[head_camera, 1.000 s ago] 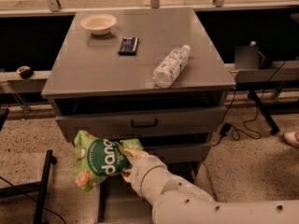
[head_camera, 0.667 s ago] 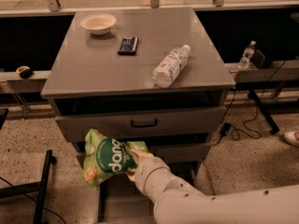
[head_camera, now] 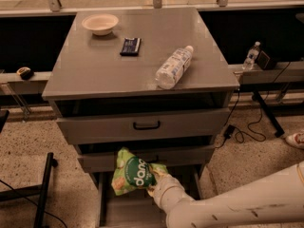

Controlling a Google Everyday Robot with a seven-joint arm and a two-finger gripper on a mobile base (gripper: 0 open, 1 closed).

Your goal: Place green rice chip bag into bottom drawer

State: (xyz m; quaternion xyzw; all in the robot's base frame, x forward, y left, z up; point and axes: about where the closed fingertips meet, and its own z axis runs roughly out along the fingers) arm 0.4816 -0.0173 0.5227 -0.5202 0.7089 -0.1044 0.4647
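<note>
Next, my gripper sets the green rice chip bag down in the back middle of the open bottom drawer (head_camera: pixel 149 187).
The green rice chip bag (head_camera: pixel 131 176) is light green with a dark green round logo and white lettering. It hangs in the air in front of the cabinet, over the left half of the open bottom drawer (head_camera: pixel 110 208). My gripper (head_camera: pixel 153 180) is shut on the bag's right edge, with the white arm reaching in from the lower right. The drawer's grey interior shows below the bag; my arm hides its right part.
Two upper drawers stand slightly open; the top one has a black handle (head_camera: pixel 146 125). On the cabinet top lie a clear water bottle (head_camera: pixel 174 67), a dark packet (head_camera: pixel 130 46) and a white bowl (head_camera: pixel 100 23). A black stand leg (head_camera: pixel 42 189) is at left.
My gripper has carried the bag down and a little to the right, from beside the cabinet's left edge to over the open bottom drawer.
</note>
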